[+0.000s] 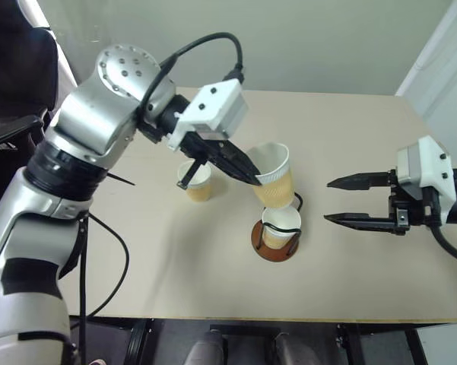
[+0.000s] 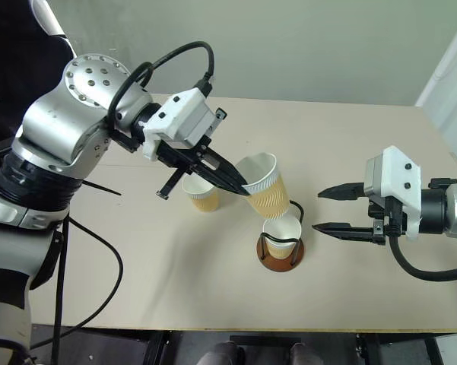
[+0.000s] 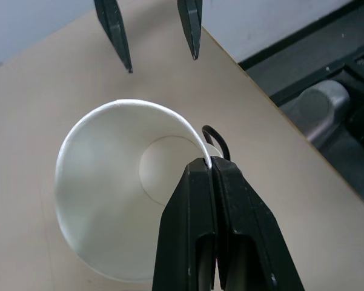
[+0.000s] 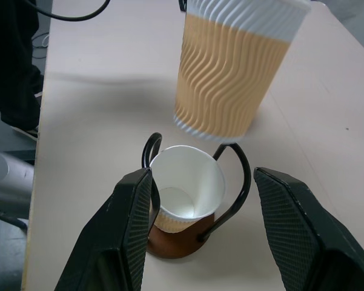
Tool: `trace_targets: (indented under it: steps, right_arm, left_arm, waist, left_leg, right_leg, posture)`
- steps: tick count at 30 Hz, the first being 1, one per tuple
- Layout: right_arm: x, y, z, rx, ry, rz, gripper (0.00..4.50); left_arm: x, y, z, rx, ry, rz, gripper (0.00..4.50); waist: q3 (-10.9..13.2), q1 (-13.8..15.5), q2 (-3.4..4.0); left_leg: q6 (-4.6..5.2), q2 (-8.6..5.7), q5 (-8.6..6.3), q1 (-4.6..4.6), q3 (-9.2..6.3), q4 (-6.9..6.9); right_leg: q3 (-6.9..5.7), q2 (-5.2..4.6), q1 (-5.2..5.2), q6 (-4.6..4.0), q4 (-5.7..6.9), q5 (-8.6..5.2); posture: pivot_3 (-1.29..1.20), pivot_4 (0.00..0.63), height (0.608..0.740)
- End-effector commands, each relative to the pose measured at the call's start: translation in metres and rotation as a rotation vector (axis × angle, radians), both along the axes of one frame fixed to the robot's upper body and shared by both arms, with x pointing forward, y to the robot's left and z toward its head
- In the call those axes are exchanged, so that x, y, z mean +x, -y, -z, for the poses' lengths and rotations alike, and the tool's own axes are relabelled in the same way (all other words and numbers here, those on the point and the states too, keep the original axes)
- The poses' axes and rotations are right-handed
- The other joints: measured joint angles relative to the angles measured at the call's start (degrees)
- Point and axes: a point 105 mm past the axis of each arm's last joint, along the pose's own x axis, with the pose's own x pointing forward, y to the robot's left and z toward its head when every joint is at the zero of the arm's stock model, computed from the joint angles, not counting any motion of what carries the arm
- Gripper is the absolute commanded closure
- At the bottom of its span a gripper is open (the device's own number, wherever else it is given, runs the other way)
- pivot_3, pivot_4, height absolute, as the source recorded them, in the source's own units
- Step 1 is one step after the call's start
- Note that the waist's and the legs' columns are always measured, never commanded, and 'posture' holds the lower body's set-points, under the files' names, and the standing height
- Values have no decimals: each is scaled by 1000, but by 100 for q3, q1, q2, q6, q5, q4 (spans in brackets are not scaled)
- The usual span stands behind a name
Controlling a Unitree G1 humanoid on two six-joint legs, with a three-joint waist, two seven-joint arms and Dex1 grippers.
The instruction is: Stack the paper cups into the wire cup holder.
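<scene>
A cup is standing in the wire cup holder. Next, my left gripper lets go of the tan paper cup inside the cup standing in the wire cup holder (image 1: 280, 219).
My left gripper (image 1: 252, 177) is shut on the white rim of a tan ribbed paper cup (image 1: 276, 181), which hangs tilted just above the wire cup holder (image 1: 259, 242). A second paper cup (image 1: 280, 221) stands upright inside the holder's black wire loops (image 4: 242, 176) on the reddish-brown base (image 4: 175, 245). A third cup (image 1: 198, 185) stands on the table behind the left gripper. My right gripper (image 1: 326, 201) is open and empty, to the right of the holder and pointing at it. In the left wrist view the fingers (image 3: 194, 230) pinch the cup's rim (image 3: 118, 104).
The beige table (image 1: 365, 266) ends in a front edge close below the holder. A black cable (image 1: 110, 251) loops over the table's left side. A dark chair (image 1: 15, 68) stands at the back left.
</scene>
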Motion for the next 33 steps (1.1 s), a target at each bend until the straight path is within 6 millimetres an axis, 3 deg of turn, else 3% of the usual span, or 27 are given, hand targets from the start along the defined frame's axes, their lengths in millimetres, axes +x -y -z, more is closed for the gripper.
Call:
trace_targets:
  steps: [1, 33]
  right_arm:
    - [-2, 2, -12, 2, 62, 10, 1793]
    - [-2, 0, -15, 5, 68, 12, 1793]
  left_arm:
    - [-2, 4, -2, 34, 61, 61, 4466]
    - [3, 23, 44, 133, 72, 152, 4466]
  waist:
    - [0, 0, 0]
    - [0, 35, 0]
  left_leg:
    - [0, 0, 0, 0, 0, 0]
    - [21, -2, -14, -26, 3, 53]
  right_leg:
    - [0, 0, 0, 0, 0, 0]
    - [-1, 0, 0, 25, 4, 4]
  posture:
    - [0, 150, 740]
    - [0, 150, 740]
